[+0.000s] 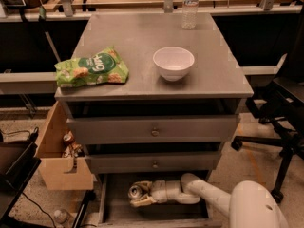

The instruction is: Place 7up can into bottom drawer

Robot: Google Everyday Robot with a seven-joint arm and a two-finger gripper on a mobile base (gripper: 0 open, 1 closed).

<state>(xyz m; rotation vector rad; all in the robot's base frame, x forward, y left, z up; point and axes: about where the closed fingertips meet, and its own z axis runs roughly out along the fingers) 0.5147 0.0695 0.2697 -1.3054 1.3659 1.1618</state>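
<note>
My gripper is going to release the 7up can on the bottom drawer's inside (139, 201), in the half closer to the tan box.
The 7up can (135, 191) lies on its side with its silver top facing me, inside the open bottom drawer (156, 213) of the grey cabinet. My gripper (141, 194) reaches in from the right, low in the drawer, and its pale fingers (143, 202) are closed around the can. The white arm (213, 198) runs back to the lower right. The can sits toward the left half of the drawer, close to its floor.
The cabinet top holds a green snack bag (91, 67), a white bowl (173, 62) and a clear water bottle (190, 6). Two knobbed drawers (154, 132) sit above. A tan box (59, 156) with small cans stands left; a black office chair (285, 113) stands right.
</note>
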